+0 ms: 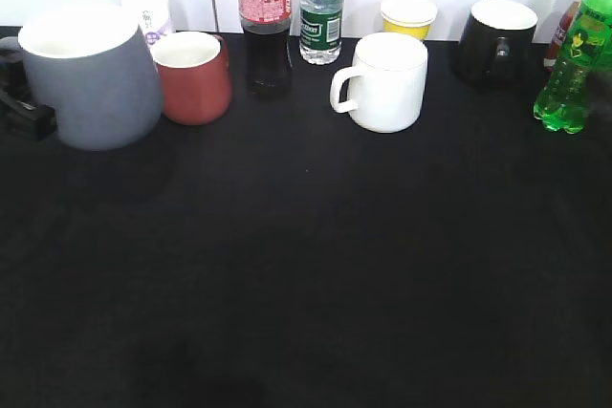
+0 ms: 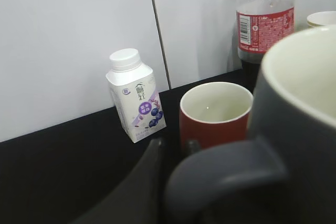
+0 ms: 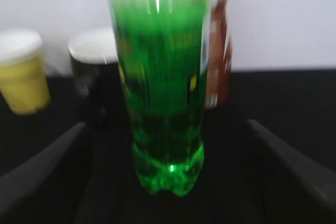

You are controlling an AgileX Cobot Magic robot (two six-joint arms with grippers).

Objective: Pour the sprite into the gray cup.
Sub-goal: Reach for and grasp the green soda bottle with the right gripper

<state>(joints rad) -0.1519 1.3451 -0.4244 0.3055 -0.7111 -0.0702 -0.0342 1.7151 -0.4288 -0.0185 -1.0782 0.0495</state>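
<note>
The sprite has a label with a bottom edge. Next, my right gripper closes around that edge, on the lower half of the sprite (image 1: 571,74) (image 3: 166,111).
The gray cup (image 1: 91,78) is at the far left, big in the exterior view, with a faint shadow on the cloth under it. My left gripper (image 1: 24,114) is at its handle. In the left wrist view the handle (image 2: 226,174) lies across the close-set dark fingers (image 2: 174,145), which look shut on it. The sprite (image 1: 574,59), a bright green bottle, stands upright at the far right. In the right wrist view it (image 3: 160,93) stands between my right gripper's fingers (image 3: 167,125), which are wide apart and not touching it.
A brick-red mug (image 1: 194,75) stands right beside the gray cup. Behind are a cola bottle (image 1: 265,21), a water bottle (image 1: 321,9), a yellow cup (image 1: 408,16), a black mug (image 1: 495,40) and a small milk carton (image 2: 136,95). A white mug (image 1: 387,81) stands mid-table.
</note>
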